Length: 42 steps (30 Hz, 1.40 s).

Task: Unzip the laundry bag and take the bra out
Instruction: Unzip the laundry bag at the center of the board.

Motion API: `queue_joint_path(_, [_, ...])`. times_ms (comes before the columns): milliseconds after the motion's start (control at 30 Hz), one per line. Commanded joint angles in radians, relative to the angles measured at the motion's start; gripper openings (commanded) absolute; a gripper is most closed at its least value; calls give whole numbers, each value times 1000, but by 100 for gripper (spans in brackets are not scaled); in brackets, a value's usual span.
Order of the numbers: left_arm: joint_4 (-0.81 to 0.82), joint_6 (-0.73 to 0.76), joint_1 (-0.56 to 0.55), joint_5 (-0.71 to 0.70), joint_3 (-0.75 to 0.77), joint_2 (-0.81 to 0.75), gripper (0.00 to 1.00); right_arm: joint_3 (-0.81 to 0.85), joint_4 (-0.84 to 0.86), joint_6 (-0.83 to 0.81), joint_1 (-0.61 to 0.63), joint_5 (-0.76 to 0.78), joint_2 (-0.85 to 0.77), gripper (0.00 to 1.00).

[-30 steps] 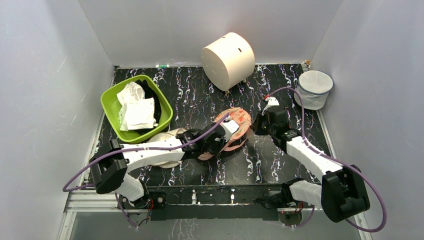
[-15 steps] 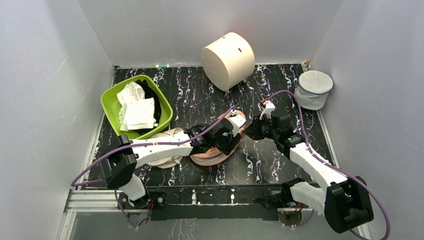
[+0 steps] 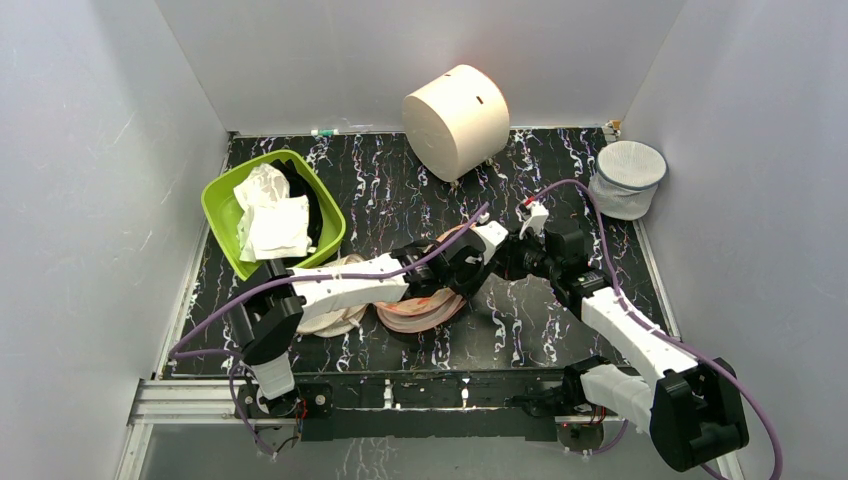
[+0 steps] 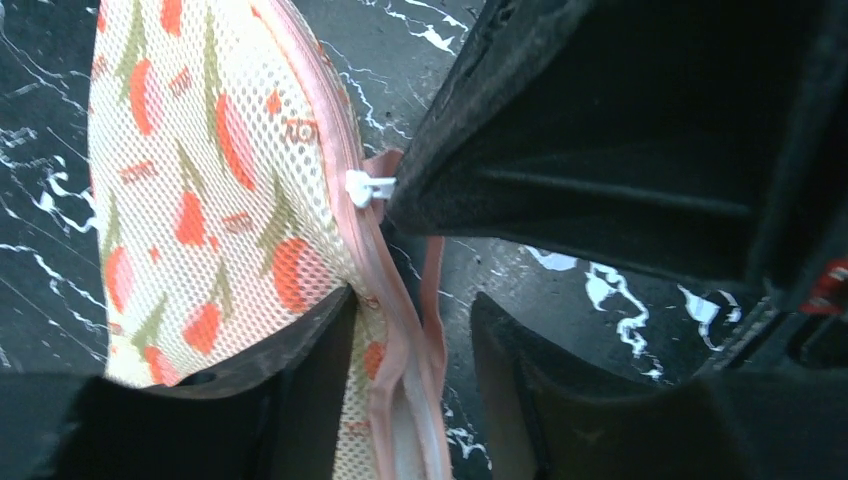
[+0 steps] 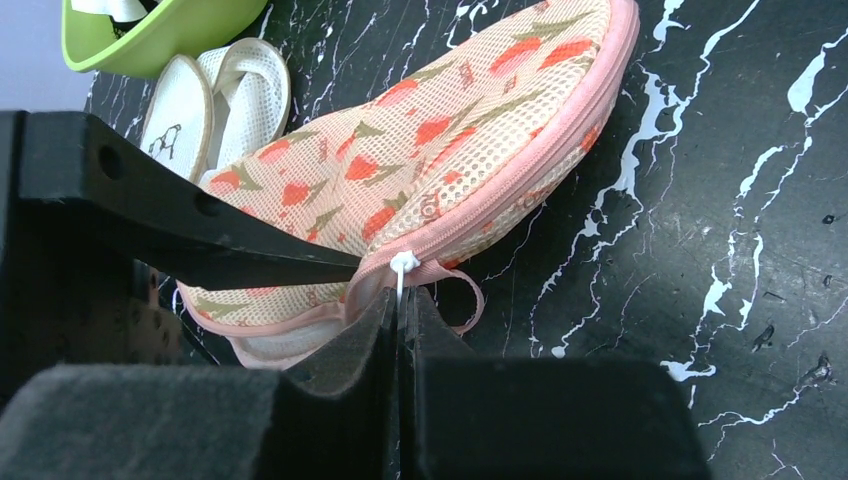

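The laundry bag's rim sits loose in my open left fingers; they should pinch that rim close behind the zipper pull (image 4: 374,242) before unzipping further.
The laundry bag (image 3: 415,308) lies mid-table, peach mesh with orange-red flowers, its pink zipper rim facing right; it also shows in the left wrist view (image 4: 200,200) and the right wrist view (image 5: 440,150). My right gripper (image 5: 400,300) is shut on the white zipper pull (image 5: 403,263) at the bag's right end, and a short stretch of rim gapes beside it. My left gripper (image 4: 412,310) is open and straddles the rim just behind the pull (image 4: 358,188), one finger (image 4: 290,370) lying on the bag's top. Both grippers meet in the top view (image 3: 490,262). The bra is hidden.
A green bin (image 3: 222,195) with white cloths stands at the back left. Beige discs (image 3: 325,305) lie left of the bag, under my left arm. A big beige cylinder (image 3: 457,120) lies at the back. A white mesh basket (image 3: 627,178) stands at the far right.
The bag went from showing its flowered face upward to showing its rim side at the front. My left gripper slid right along it to the zipper end. My right gripper moved left and now pinches the pull.
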Motion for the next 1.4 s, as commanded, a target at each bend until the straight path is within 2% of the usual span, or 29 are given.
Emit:
queue_joint_path(0, [-18, 65, 1, -60, 70, 20, 37, 2, 38, 5, -1, -28, -35, 0])
queue_joint_path(167, [-23, 107, 0, -105, 81, 15, 17, 2, -3, -4, -1, -5, -57, 0])
queue_joint_path(267, [1, 125, 0, -116, 54, -16, 15, 6, -30, -7, -1, 6, -75, 0])
queue_joint_path(300, [7, 130, 1, -117, 48, -23, 21, 7, -34, -4, -1, 7, -81, 0])
queue_joint_path(400, [20, 139, 1, -97, 42, -28, 49, 9, -41, 2, -1, 11, -95, 0])
queue_joint_path(467, [32, 141, 1, -80, 38, -23, 54, 14, -46, 6, -1, 6, -95, 0])
queue_joint_path(533, [44, 142, 1, -75, 39, -12, 53, 20, -49, 13, -1, -4, -92, 0])
queue_joint_path(867, [69, 184, 1, -115, 27, -10, 14, 27, -90, 28, -1, 5, -116, 0])
queue_joint_path(1000, [72, 229, 2, -54, 9, -56, 0, 45, -121, 21, -2, 89, -119, 0])
queue_joint_path(1133, [98, 292, 1, 39, -80, -169, 0, 99, -187, 12, -27, 315, -84, 0])
queue_joint_path(1300, [128, 278, 1, 59, -177, -219, 0, 140, -171, -73, -177, 223, 25, 0])
queue_joint_path(1367, [96, 224, 0, 77, -160, -172, 0, 160, -220, -105, -181, 161, -14, 0])
